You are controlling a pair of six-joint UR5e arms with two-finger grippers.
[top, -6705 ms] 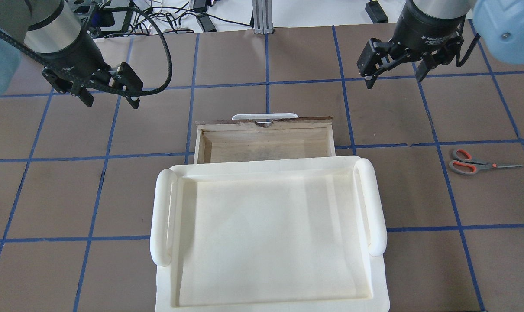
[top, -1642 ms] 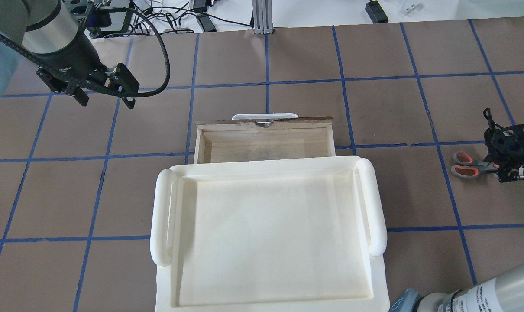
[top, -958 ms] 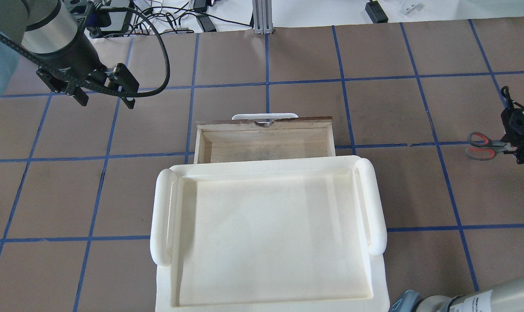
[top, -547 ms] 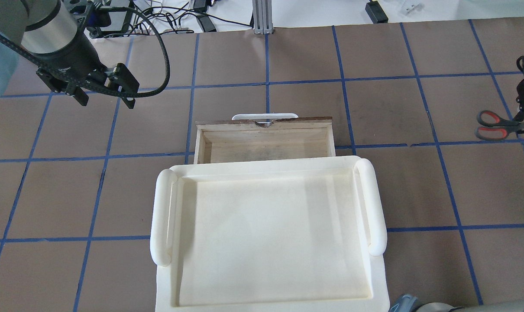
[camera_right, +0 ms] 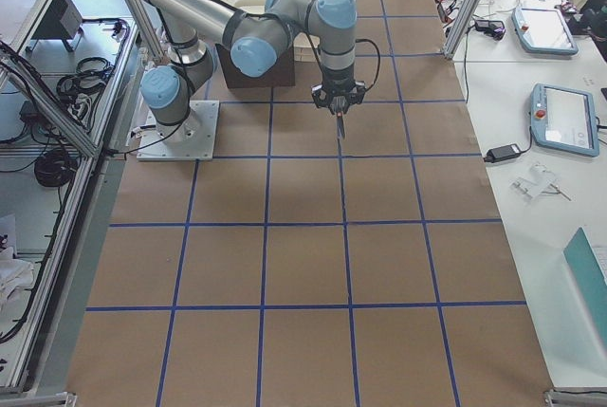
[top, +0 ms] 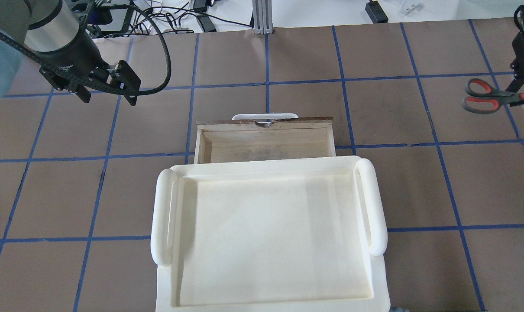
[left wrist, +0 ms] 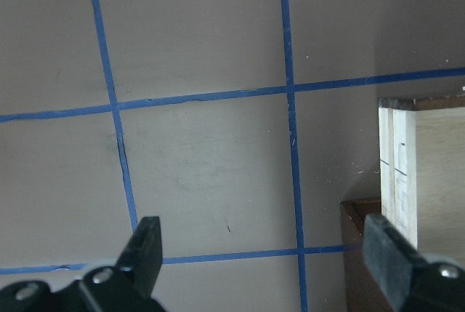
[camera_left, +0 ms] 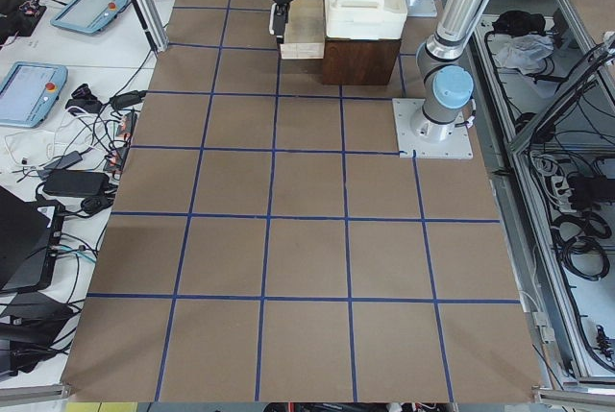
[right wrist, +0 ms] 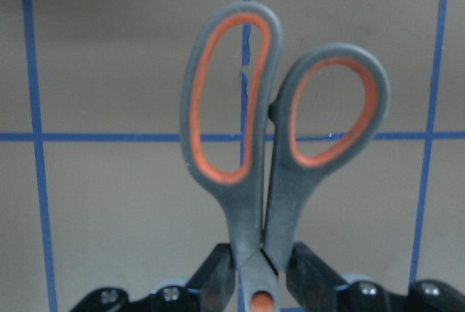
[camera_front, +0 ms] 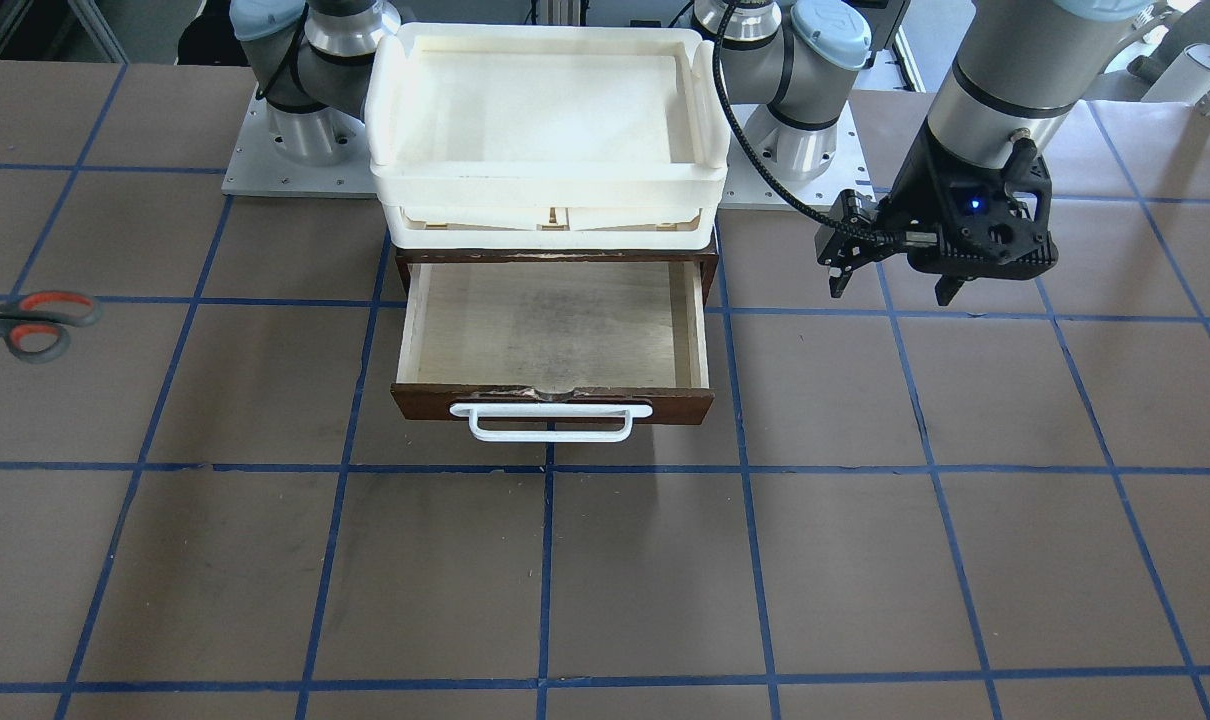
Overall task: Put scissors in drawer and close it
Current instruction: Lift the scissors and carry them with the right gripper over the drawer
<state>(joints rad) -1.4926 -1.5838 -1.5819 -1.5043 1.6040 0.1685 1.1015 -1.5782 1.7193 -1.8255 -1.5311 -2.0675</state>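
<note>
Next, my right gripper sets the scissors on the drawer's pale bottom, close to its front panel [camera_front: 559, 362].
The scissors [top: 483, 96], grey handles lined orange-red, hang in the air at the table's far right, handles pointing toward the drawer. My right gripper [top: 523, 97] is shut on them near the pivot. The right wrist view shows the handles [right wrist: 280, 145] sticking out past the closed fingers [right wrist: 309, 268]. The scissors also show at the left edge of the front view [camera_front: 35, 320]. The dark brown drawer [top: 266, 123] stands pulled open, its pale inside empty, its white bar handle [camera_front: 550, 420] on the front. My left gripper [top: 108, 97] is open and empty, to the drawer's left.
Stacked white plastic trays [top: 162, 216] sit on top of the drawer's cabinet. The drawer's corner [left wrist: 396, 174] shows at the right of the left wrist view. Brown table with blue tape grid; cables and tablets lie past the table's edges.
My right gripper has lifted the scissors off the table and carried them toward the far side, away from the robot. The left gripper has barely moved.
</note>
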